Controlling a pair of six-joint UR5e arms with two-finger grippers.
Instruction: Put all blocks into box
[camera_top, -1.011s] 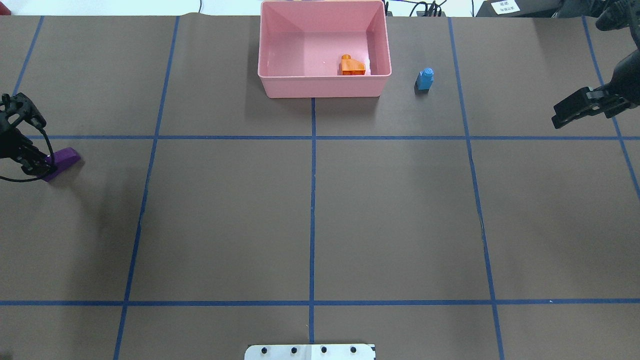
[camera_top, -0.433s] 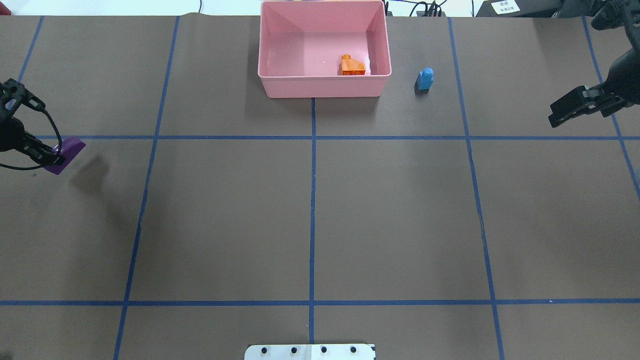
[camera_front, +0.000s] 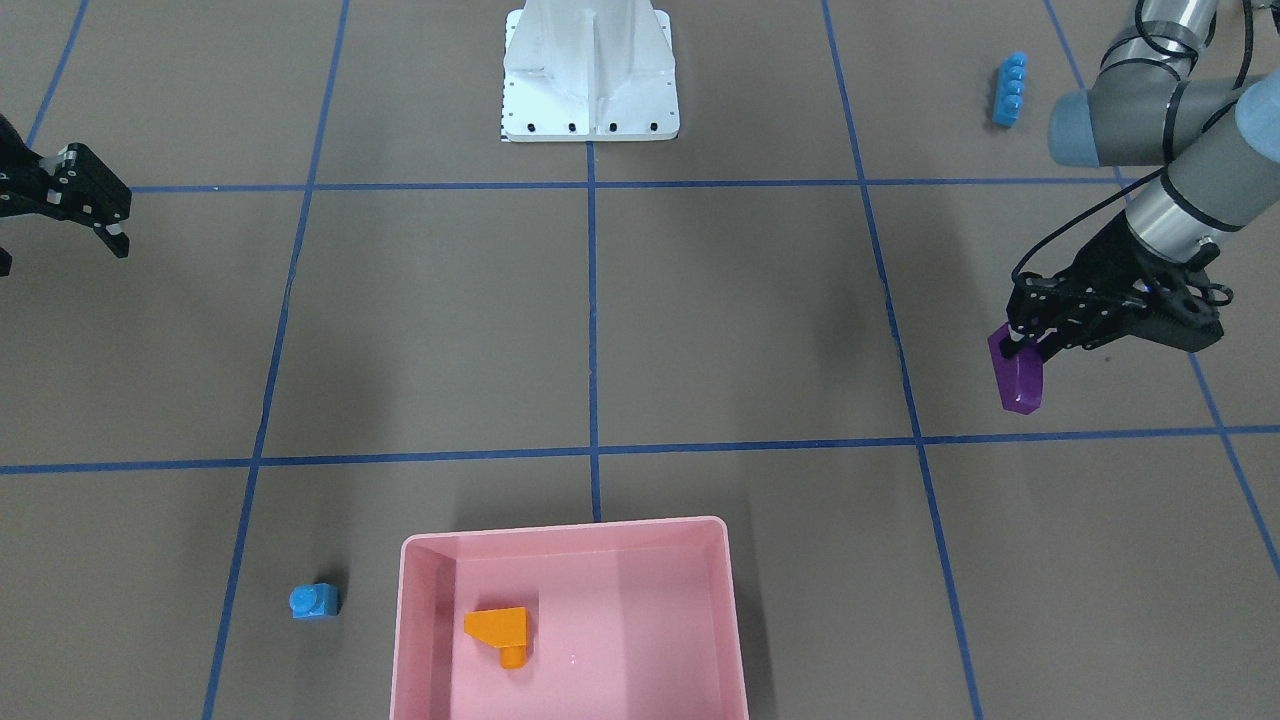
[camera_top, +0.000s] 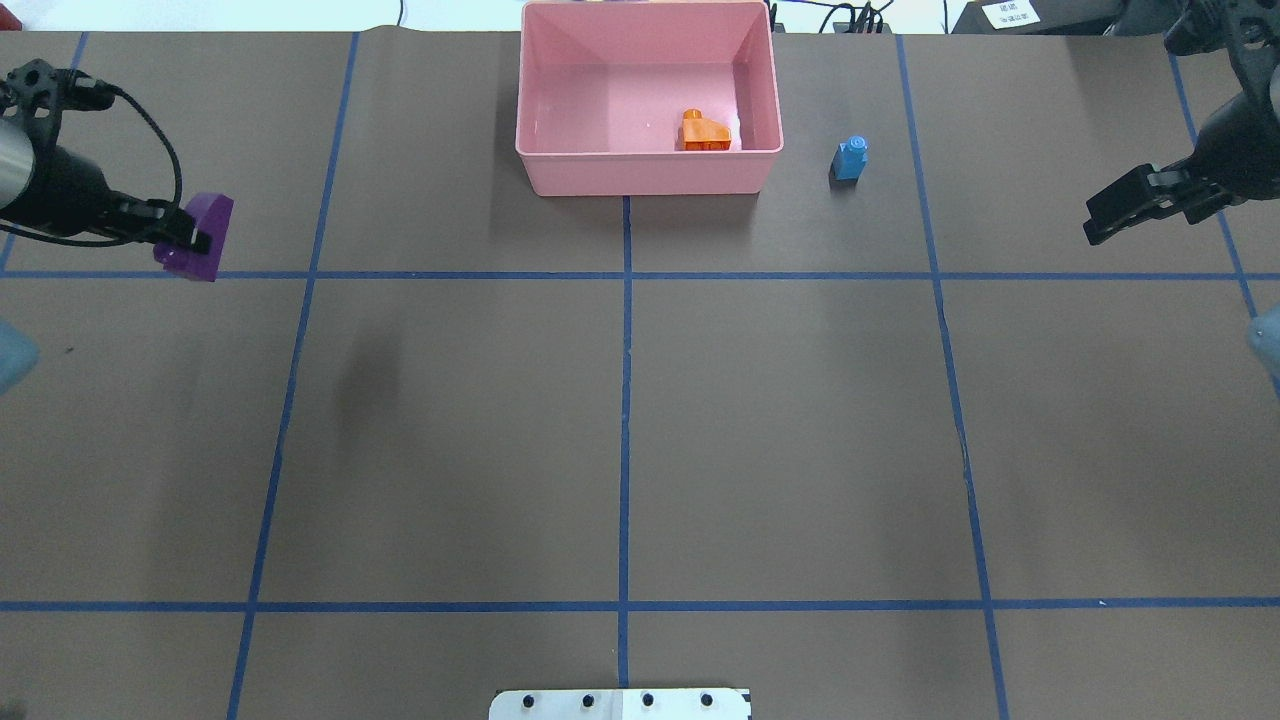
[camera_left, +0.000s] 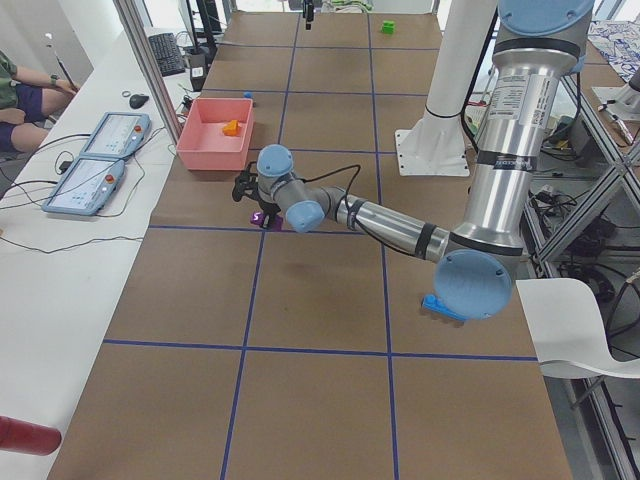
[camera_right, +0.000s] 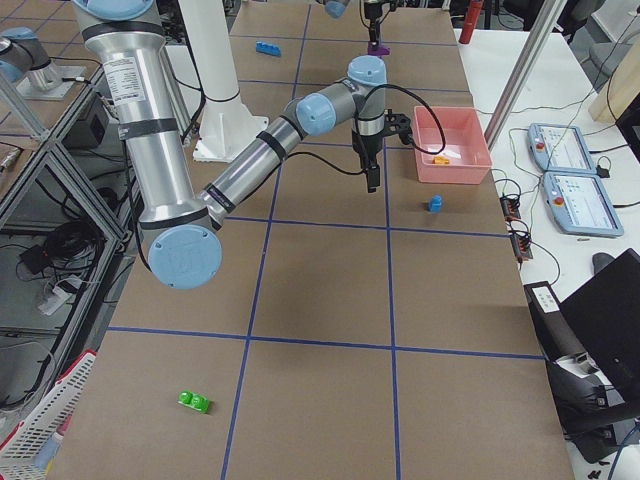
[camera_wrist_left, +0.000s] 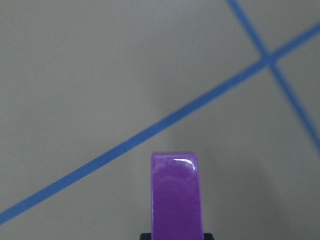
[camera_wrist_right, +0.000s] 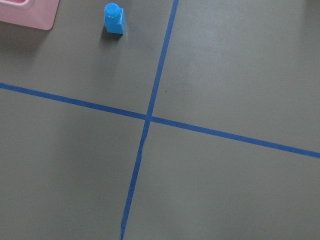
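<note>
My left gripper needs to let go of the purple bar inside the pink box, near the box's side (camera_front: 662, 610) opposite the small blue cube.
My left gripper (camera_top: 188, 240) is shut on the purple bar (camera_top: 200, 232) and holds it above the table at the far left; it also shows in the front view (camera_front: 1017, 380) and the left wrist view (camera_wrist_left: 176, 195). The pink box (camera_top: 648, 153) stands at the far middle with the orange sloped block (camera_top: 705, 131) inside. The small blue cube (camera_top: 850, 158) stands just right of the box. My right gripper (camera_top: 1092, 225) is open and empty at the far right. The long blue bar (camera_front: 1010, 88) lies near my left arm's base. The green block (camera_right: 194, 402) lies far out on my right.
The white metal base (camera_front: 590, 70) stands at the robot's edge of the table. Blue tape lines cross the brown table cover. Tablets (camera_left: 100, 160) and an operator sit beyond the table's far side.
My left gripper has lifted the purple bar off the table and carried it away from me and slightly toward the box. My right gripper has shifted a little toward the far side.
</note>
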